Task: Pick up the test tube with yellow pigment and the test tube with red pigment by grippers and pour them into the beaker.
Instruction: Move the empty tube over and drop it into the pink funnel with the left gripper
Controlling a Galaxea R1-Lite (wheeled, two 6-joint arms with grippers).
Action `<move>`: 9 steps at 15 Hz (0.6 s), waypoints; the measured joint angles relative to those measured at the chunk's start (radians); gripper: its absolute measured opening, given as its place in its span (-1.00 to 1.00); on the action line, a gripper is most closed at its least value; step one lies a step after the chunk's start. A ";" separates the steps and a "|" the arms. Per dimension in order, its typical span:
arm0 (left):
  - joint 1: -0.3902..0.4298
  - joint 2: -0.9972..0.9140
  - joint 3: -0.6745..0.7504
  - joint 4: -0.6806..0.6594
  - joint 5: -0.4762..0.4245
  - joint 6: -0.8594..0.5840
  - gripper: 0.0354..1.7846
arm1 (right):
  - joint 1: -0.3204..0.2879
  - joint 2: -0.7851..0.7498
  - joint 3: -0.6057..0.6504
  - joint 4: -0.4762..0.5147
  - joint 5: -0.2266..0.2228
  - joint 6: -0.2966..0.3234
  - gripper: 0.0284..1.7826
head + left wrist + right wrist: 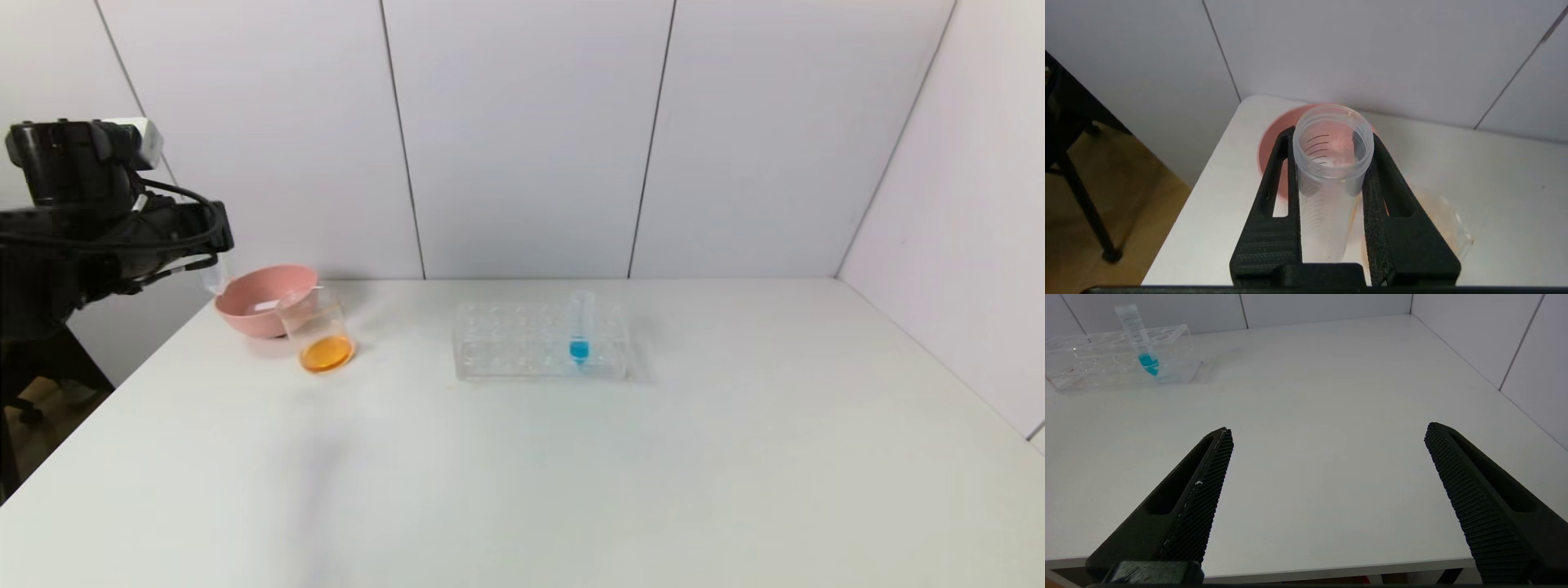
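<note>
The robot's left gripper will release the clear, empty test tube inside the pink bowl [260, 305] [1322, 169] beside the beaker. The tube is now raised but still short of the bowl, so the gripper needs to move it farther outward and lower first.
My left gripper [204, 245] is at the table's far left, raised but still short of the pink bowl [253, 304]. In the left wrist view it [1331, 134] is shut on a clear, empty test tube [1327, 192] whose open mouth points up, toward the camera. I cannot tell which pigment this tube held; no tube with yellow or red liquid shows. The beaker [320, 333] stands beside the bowl and holds orange liquid; it also shows blurred in the left wrist view [1441, 224]. My right gripper [1327, 430] is open and empty over the table's front edge, outside the head view.
A clear tube rack [506, 343] stands mid-table with one blue-liquid tube [580, 327] upright in it; both show in the right wrist view, the rack [1094, 359] and the tube [1141, 339]. The table's left edge runs close by the bowl. Walls stand behind and right.
</note>
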 joint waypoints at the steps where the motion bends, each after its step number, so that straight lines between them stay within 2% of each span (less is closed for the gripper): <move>1: 0.001 0.034 0.015 -0.092 0.018 -0.020 -0.54 | 0.000 0.000 0.000 0.000 0.000 0.000 0.92; 4: 0.001 0.178 -0.034 -0.265 0.066 -0.054 -0.54 | 0.000 0.000 0.000 0.000 0.000 0.000 0.92; 9: -0.004 0.379 -0.189 -0.316 0.106 -0.061 -0.54 | 0.000 0.000 0.000 0.000 0.000 0.000 0.92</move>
